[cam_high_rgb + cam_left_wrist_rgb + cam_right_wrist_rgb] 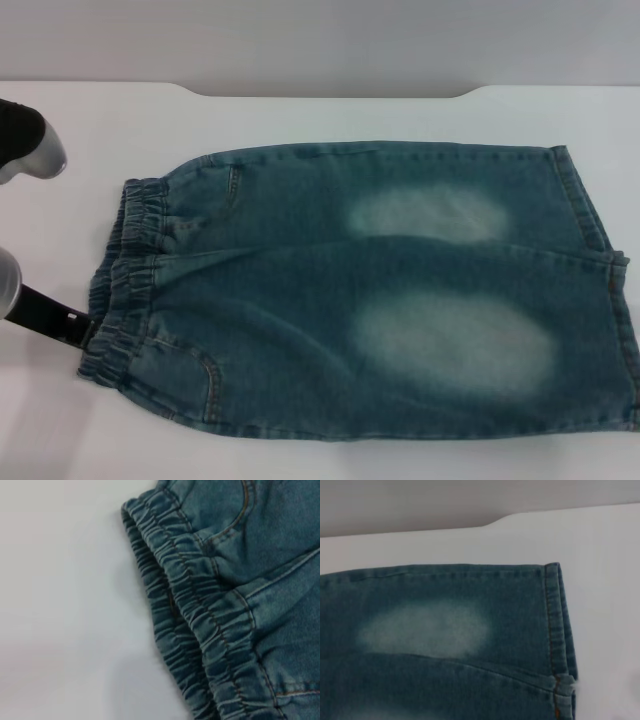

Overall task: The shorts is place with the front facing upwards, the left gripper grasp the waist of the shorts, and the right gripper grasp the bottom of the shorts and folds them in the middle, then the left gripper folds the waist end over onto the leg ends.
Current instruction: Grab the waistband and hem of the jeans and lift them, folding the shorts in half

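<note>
My left gripper's fingers are reaching only the edge of the waist, so next I open them and grip deeper over the waistband's near end (113,355) before folding.
The blue denim shorts (370,290) lie flat on the white table, with two pale faded patches facing up. The ruffled waist (125,285) is at the left, and the left wrist view shows it close up (195,610). The bottom of the shorts, its two stitched leg hems (600,270), is at the right; the right wrist view shows the far hem and part of the near one, with bare table beside them. My left gripper (78,330), black on a silver-white arm (30,150), sits low at the left, right against the near end of the waistband. My right gripper is out of view.
The white table (100,420) has bare surface to the left of the waist and along the front edge. A grey wall (320,40) runs behind the table's far edge, which has a shallow notch.
</note>
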Controlling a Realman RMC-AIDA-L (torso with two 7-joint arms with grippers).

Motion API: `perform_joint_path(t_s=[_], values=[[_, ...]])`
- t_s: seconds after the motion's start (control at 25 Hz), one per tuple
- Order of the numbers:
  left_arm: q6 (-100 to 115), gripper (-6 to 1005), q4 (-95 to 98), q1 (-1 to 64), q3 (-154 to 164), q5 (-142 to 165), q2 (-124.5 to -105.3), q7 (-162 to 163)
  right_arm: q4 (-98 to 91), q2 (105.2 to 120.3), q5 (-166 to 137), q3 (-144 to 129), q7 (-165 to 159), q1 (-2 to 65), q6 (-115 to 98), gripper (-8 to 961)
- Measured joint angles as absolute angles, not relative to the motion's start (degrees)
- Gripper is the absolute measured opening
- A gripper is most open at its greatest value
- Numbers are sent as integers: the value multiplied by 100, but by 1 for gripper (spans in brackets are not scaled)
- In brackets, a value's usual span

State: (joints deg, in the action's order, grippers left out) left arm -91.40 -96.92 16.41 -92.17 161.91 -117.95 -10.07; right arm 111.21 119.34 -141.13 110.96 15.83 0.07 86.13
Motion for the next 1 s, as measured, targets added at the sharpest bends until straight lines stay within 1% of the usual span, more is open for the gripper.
perform_joint_path(t_s=[0.32,1.0], values=[[-9292,57,-10202,1444,-9140,16174,-11813,-935,11136,11931,-14097,11084,1578,34,8526,643],[-9218,641,-9708,1579,-8838,16136,-11822,-826,11091,11900,-14116,11076,1692,105,8411,643]])
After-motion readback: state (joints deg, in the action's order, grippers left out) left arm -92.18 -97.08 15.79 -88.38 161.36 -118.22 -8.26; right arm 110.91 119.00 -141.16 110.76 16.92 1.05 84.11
